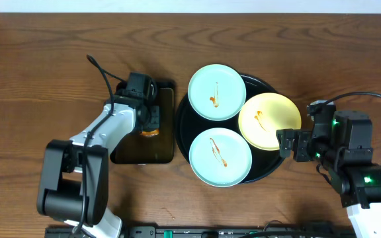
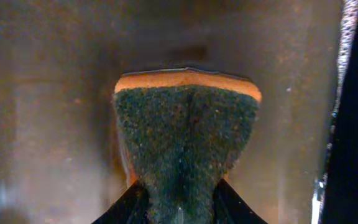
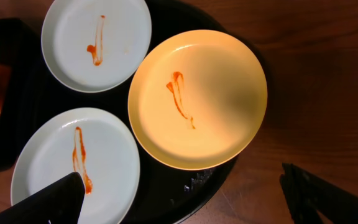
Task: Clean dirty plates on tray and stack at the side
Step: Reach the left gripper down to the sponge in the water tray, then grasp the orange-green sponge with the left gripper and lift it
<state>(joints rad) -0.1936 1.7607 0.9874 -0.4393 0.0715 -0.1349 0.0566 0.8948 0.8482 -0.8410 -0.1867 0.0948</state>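
Observation:
Next, my right gripper grabs the rim (image 1: 251,158) (image 3: 138,173) of the front aqua plate, on the side next to the yellow plate.
Three plates lie on the round black tray (image 1: 260,173). An aqua plate (image 1: 217,92) sits at the back, an aqua plate (image 1: 220,157) at the front, and a yellow plate (image 1: 268,121) at the right. Each has an orange-brown sauce smear. In the right wrist view they show as the back aqua plate (image 3: 96,42), the front aqua plate (image 3: 76,165) and the yellow plate (image 3: 197,99). My left gripper (image 1: 149,124) is shut on a sponge (image 2: 185,137), orange with a dark green scrub face, over the rectangular dark tray (image 1: 165,119). My right gripper (image 1: 288,143) is open and empty, hovering by the yellow plate's right edge.
The rectangular dark tray stands just left of the round tray. The wooden table (image 1: 45,73) extends to the left and back. Bare wood (image 3: 328,74) lies right of the round tray. A cable runs along the left arm.

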